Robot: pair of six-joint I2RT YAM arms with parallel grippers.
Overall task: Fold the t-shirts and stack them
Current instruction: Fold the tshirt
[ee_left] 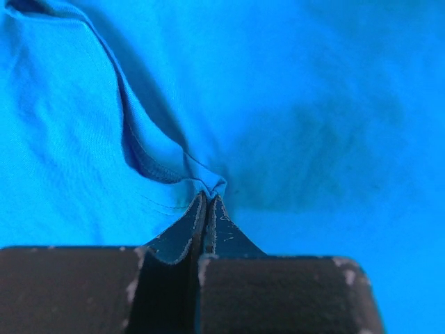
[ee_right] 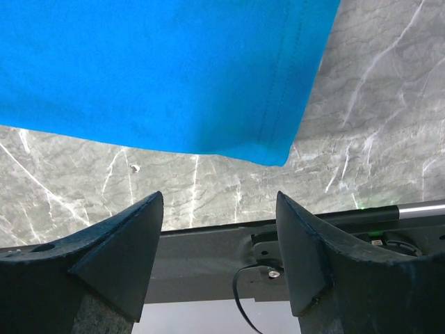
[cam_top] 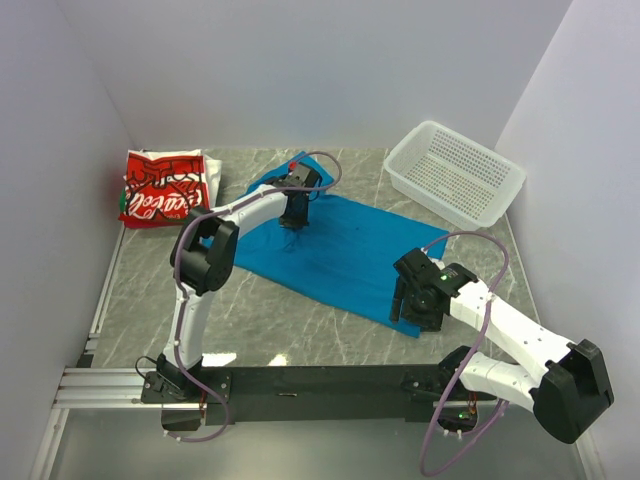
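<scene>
The sleeve's edge bunches and gapes next to my left gripper's fingers, so next my left gripper opens, moves back and pinches the sleeve's corner point(ee_left: 216, 184) to straighten it.
A bright-blue t-shirt point(cam_top: 330, 250) lies spread flat across the middle of the table. My left gripper point(cam_top: 292, 226) stands on its far left part, shut on a pinched fold of the blue cloth point(ee_left: 212, 186). My right gripper point(cam_top: 412, 318) hangs open and empty just above the shirt's near right corner point(ee_right: 278, 149); nothing is between its fingertips point(ee_right: 146, 212). A folded red-and-white t-shirt with white script point(cam_top: 160, 187) lies at the far left corner.
A white perforated plastic basket point(cam_top: 455, 172) stands at the far right. White walls close in the left, back and right sides. A black rail point(cam_top: 300, 380) with the arm bases runs along the near edge.
</scene>
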